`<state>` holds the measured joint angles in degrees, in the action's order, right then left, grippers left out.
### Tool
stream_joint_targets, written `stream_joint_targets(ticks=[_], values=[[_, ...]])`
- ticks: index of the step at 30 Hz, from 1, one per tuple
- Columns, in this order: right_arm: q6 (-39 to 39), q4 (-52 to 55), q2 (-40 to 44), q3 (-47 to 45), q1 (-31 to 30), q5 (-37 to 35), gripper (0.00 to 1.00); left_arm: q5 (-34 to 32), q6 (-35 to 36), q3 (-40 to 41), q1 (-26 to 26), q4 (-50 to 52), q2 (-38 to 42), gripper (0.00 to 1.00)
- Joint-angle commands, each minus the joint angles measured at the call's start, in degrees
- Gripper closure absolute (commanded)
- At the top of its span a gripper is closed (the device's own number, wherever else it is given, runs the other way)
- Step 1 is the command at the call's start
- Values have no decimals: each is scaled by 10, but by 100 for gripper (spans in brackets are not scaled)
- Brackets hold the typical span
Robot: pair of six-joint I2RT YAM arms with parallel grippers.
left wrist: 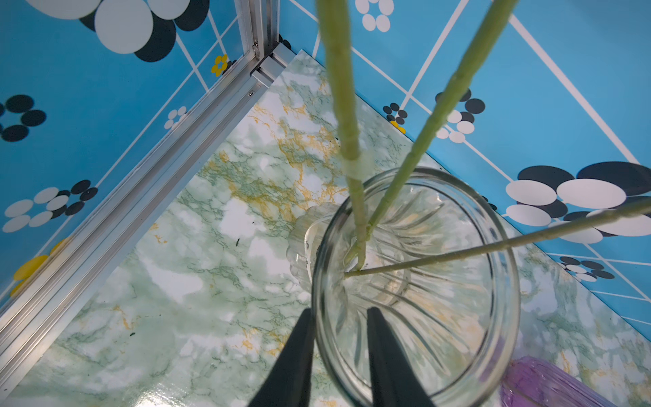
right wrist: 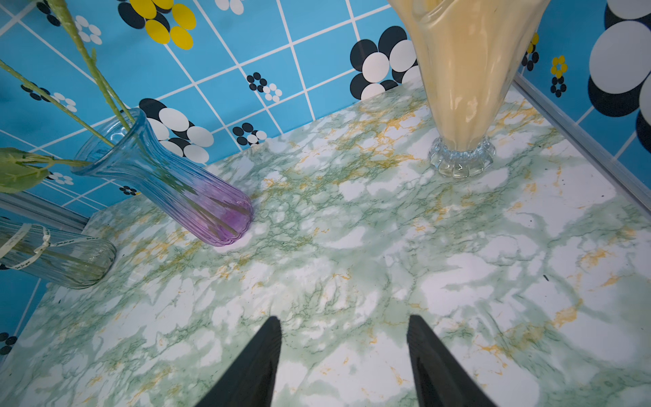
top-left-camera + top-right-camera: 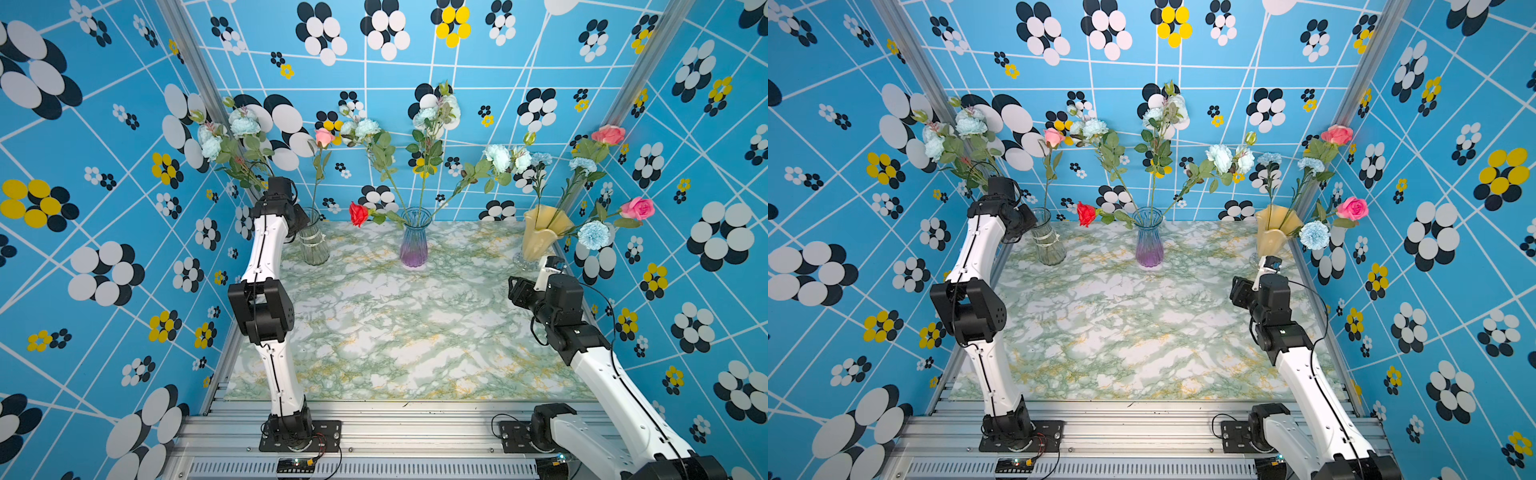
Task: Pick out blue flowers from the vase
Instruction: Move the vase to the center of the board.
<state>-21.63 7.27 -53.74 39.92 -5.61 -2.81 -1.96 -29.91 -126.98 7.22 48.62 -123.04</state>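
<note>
The clear glass vase is at the back, far from my right gripper, so I will use my left gripper to pinch its rim (image 1: 333,359) and bring it to the middle first.
Pale blue flowers stand in three vases along the back wall in both top views. One cluster (image 3: 232,129) rises from the clear glass vase (image 3: 314,245) at the left. More blue blooms (image 3: 500,158) fan out of the blue-purple vase (image 3: 414,241), and others (image 3: 592,235) out of the yellow vase (image 3: 540,232). My left gripper (image 1: 339,312) is open astride the clear vase's rim (image 1: 507,267), one finger outside the glass and one inside. Green stems (image 1: 343,105) cross above it. My right gripper (image 2: 344,319) hangs open over bare marble, short of the yellow vase (image 2: 461,70).
Pink roses (image 3: 324,136) (image 3: 609,134) (image 3: 638,208) and a red rose (image 3: 358,214) share the vases. Patterned blue walls and aluminium posts (image 1: 257,31) close in the back and both sides. The green marble tabletop (image 3: 415,332) spreads in front of the vases.
</note>
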Motion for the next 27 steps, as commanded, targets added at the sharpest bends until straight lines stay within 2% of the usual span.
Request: stream_joint_targets(ticks=[1,5,7,9,13,14,16,27], values=[[11,17,10,14,-5,-10,39,7,22,-44,-1,45,-34,71],[11,19,8,15,-5,-11,39,18,24,-56,-2,46,-43,58],[12,20,8,15,-5,-11,38,30,23,-56,-1,42,-48,48],[12,20,10,16,-5,-12,38,39,21,-57,-2,41,-55,46],[12,20,10,16,-5,-12,39,47,18,-58,-2,39,-65,56],[13,21,10,17,-5,-13,39,49,19,-58,-2,39,-66,62],[13,20,8,17,-5,-13,39,52,17,-58,-4,38,-69,68],[17,23,16,15,-5,-10,39,52,23,-38,-4,38,-59,85]])
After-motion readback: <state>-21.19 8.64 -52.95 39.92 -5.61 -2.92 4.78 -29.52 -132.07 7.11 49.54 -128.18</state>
